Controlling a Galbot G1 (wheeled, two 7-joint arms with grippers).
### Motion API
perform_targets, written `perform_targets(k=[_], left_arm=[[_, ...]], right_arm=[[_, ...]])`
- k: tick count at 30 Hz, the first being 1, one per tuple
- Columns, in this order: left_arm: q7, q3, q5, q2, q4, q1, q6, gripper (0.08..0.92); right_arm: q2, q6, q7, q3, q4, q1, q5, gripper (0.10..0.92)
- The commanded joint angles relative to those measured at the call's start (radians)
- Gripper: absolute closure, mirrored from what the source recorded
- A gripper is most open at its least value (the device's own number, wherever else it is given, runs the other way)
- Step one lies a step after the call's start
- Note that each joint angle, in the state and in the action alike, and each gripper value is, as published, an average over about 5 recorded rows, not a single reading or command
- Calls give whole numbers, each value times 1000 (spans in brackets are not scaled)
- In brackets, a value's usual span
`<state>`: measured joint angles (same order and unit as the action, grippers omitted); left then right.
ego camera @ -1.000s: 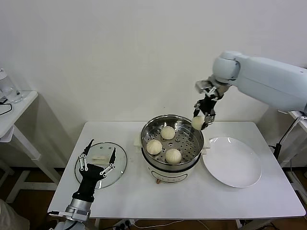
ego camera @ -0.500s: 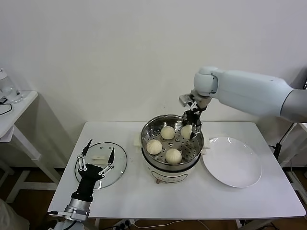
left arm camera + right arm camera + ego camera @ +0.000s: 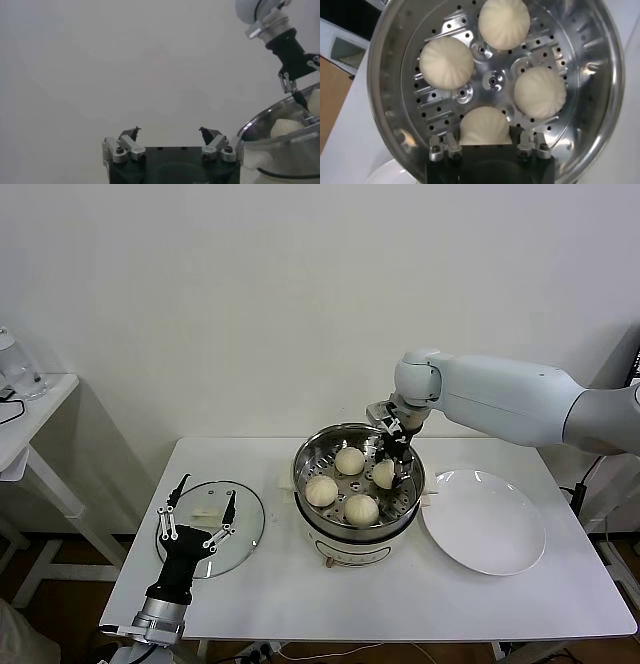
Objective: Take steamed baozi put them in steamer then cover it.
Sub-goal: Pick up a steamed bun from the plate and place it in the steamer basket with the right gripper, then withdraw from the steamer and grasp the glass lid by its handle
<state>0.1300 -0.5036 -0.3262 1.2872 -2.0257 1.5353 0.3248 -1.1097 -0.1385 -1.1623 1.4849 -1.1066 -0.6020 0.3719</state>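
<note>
Next, my left gripper goes down to the white handle [image 3: 207, 513] of the glass cover and closes there, because the steamer still needs covering.
The steel steamer [image 3: 305, 459] stands mid-table with several cream baozi on its perforated tray [image 3: 492, 80]. My right gripper [image 3: 397, 467] reaches down inside it on the plate side, open. A baozi [image 3: 485, 125] rests on the tray between its fingers [image 3: 530, 145], with a thin gap on one side. Three other baozi [image 3: 446, 62] [image 3: 503, 22] [image 3: 540, 92] lie round the tray's centre. The glass cover [image 3: 245, 529] with its white handle lies flat on the table at the left. My left gripper [image 3: 210, 486] hovers over it, open and empty [image 3: 170, 131].
A large white plate [image 3: 485, 519] lies right of the steamer, with nothing on it. The white table [image 3: 400, 604] has bare room along its front. A small side table [image 3: 30, 409] stands at the far left by the wall.
My right gripper carried a baozi from the steamer's right rim leftward and down onto the tray, and its fingers have eased apart. The left arm has drifted slightly left.
</note>
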Motion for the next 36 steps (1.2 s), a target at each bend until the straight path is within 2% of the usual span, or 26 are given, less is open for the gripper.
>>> perform_targets(k=[1, 5, 10, 14, 16, 18, 23, 27, 30, 36], left_arm=[[1, -2, 0, 0, 1, 0, 0, 177], [2, -3, 0, 0, 3, 0, 0, 177], [6, -1, -2, 0, -1, -3, -4, 177], [20, -4, -4, -3, -16, -5, -10, 177], [28, -9, -9, -5, -23, -6, -15, 177], [43, -10, -22, -6, -27, -9, -28, 177], [96, 2, -76, -13, -45, -17, -112, 177], [133, 13, -121, -22, -52, -23, -167, 177], [175, 22, -153, -28, -62, -30, -234, 177], [196, 21, -282, -36, -15, -52, -254, 177]], right_arm=[[-4, 3, 24, -7, -1, 20, -18, 258], [9, 6, 29, -24, -13, 24, -21, 212], [67, 27, 16, -89, -68, 10, -41, 203], [182, 66, -2, -244, -149, 28, -65, 203], [259, 94, 45, -338, -203, 55, -33, 202], [334, 144, 199, -389, -256, 81, 25, 203], [484, 284, 918, -518, -365, 246, 128, 203], [514, 379, 1302, -817, -369, 529, 113, 203], [506, 440, 1405, -1106, -371, 776, 55, 203], [429, 446, 1454, -1567, -425, 1237, 62, 203]])
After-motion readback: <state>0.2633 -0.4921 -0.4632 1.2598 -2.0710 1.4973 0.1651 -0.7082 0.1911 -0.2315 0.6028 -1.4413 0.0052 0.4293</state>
